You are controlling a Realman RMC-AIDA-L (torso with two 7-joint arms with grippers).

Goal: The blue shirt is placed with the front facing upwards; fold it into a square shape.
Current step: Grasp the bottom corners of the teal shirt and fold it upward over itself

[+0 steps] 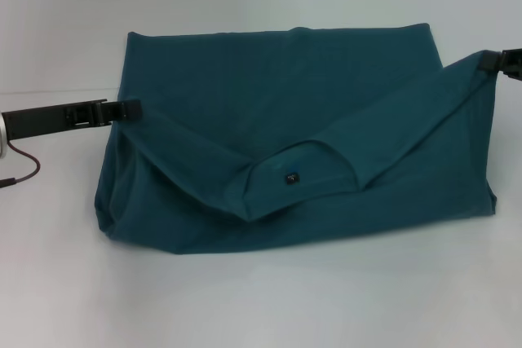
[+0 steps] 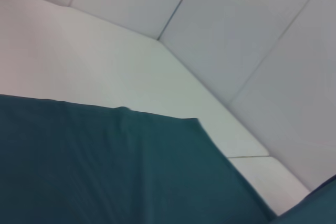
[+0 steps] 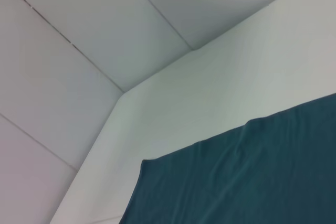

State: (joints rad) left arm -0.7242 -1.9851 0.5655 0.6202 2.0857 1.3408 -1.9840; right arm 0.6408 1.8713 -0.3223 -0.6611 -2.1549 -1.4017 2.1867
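Note:
Next, I release the cloth in my right gripper on the flat blue shirt (image 1: pixel 418 75), just short of the far corner that is beside it.
The blue shirt (image 1: pixel 277 79) lies across the white table (image 1: pixel 245 299), its lower part flat toward the back. Its near part is lifted off the surface and sags between my two grippers. The neck opening with a small dark label (image 1: pixel 291 178) droops in the middle. My left gripper (image 1: pixel 130 108) pinches the cloth at the shirt's left edge. At the upper right corner, my right gripper (image 1: pixel 489 61) holds the cloth stretched taut. The left wrist view shows flat shirt fabric (image 2: pixel 105 166), and the right wrist view shows the same cloth (image 3: pixel 252 177), neither with fingers in view.
A dark red cable (image 1: pixel 24 170) loops under the left arm at the left edge. Bare white table (image 2: pixel 105 61) runs to pale wall panels (image 3: pixel 79 40) behind the shirt.

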